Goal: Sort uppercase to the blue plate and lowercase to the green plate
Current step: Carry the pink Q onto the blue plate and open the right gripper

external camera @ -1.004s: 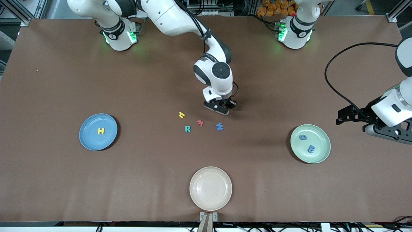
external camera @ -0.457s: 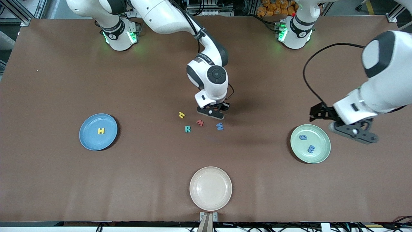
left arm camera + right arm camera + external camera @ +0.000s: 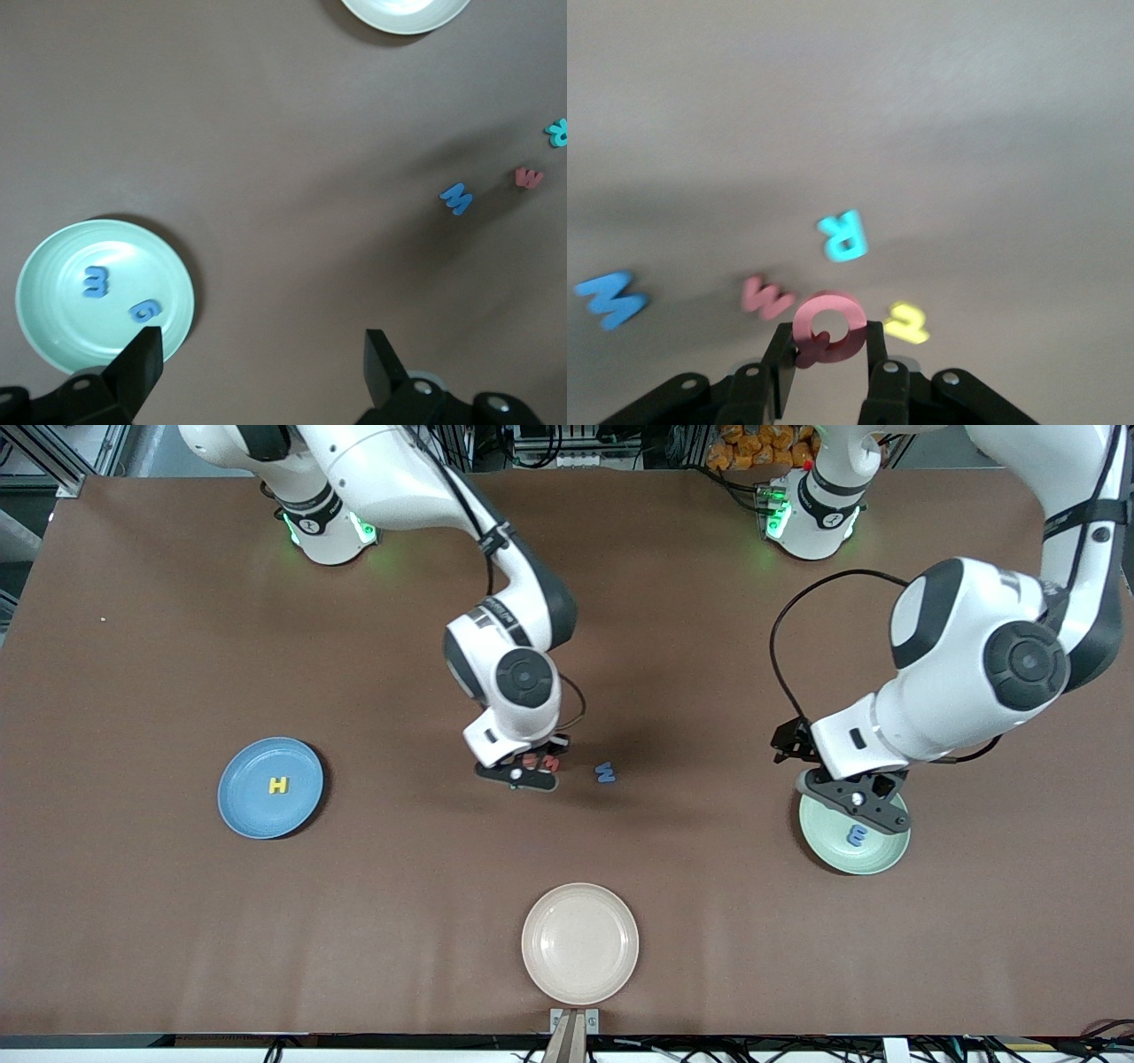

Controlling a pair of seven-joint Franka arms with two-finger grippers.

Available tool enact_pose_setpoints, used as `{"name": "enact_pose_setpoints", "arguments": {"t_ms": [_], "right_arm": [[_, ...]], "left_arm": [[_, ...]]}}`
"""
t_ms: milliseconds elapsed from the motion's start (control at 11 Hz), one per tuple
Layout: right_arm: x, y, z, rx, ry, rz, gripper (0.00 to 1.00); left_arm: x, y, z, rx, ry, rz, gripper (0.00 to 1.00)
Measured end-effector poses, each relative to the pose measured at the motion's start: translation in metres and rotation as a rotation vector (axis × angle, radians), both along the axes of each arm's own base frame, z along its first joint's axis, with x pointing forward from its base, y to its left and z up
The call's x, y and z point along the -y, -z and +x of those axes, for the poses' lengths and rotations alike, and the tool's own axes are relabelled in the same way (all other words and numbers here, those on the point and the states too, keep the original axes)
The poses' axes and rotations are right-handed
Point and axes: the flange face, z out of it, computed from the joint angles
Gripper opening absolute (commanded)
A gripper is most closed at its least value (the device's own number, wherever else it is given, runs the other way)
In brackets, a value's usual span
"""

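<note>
I should use my right gripper to set the red-pink Q, which is just above the loose letters, down on the blue plate [image 3: 265,807] just in front of the yellow H.
My right gripper [image 3: 524,769] is shut on the red-pink Q [image 3: 828,326] and holds it just above the loose letters mid-table. Under it in the right wrist view lie the teal R [image 3: 843,235], the red m [image 3: 766,297], the yellow hooked letter [image 3: 906,323] and the blue W [image 3: 609,298]. In the front view the W [image 3: 605,772] and red m [image 3: 551,763] show; R and the yellow letter are hidden. The blue plate [image 3: 248,806] holds the yellow H [image 3: 278,785]. My left gripper [image 3: 261,363] is open and empty over the green plate's [image 3: 833,849] edge, which holds the blue m [image 3: 95,282] and blue g [image 3: 146,310].
A cream-white plate [image 3: 579,943] sits near the table's front edge, nearer to the camera than the loose letters. The green plate lies toward the left arm's end of the table, the blue plate toward the right arm's end.
My right gripper has moved with the Q toward the camera, over the loose letters, covering R and the yellow letter. My left arm swung in from the table's end to over the green plate.
</note>
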Motion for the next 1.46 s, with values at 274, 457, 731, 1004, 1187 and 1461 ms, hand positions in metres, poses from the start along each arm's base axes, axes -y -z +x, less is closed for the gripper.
{"name": "enact_pose_setpoints", "arguments": {"t_ms": [274,457,731,1004,1187,1461], "right_arm": [[0.083,-0.013,0.032,-0.027,-0.094,0.003,0.0],[0.137,-0.026,0.052,-0.035,-0.152,0.025,0.0],[0.216,-0.033,0.073,-0.05,-0.256,0.032,0.0],[0.285,-0.016,0.081,-0.087,-0.33,0.029,0.0],[0.322,0.003,0.079,-0.101,-0.367,0.029,0.0],[0.371,0.019,0.077,-0.095,-0.423,0.015,0.0]], "left_arm": [[0.041,0.02,-0.009,0.011,0.092,0.061,1.0],[0.071,0.025,-0.017,0.057,0.166,0.125,1.0],[0.103,0.038,-0.023,0.091,0.212,0.114,1.0],[0.143,0.044,-0.042,0.119,0.311,0.155,1.0],[0.16,0.043,-0.051,0.126,0.345,0.149,1.0],[0.175,0.047,-0.057,0.137,0.369,0.125,1.0]]}}
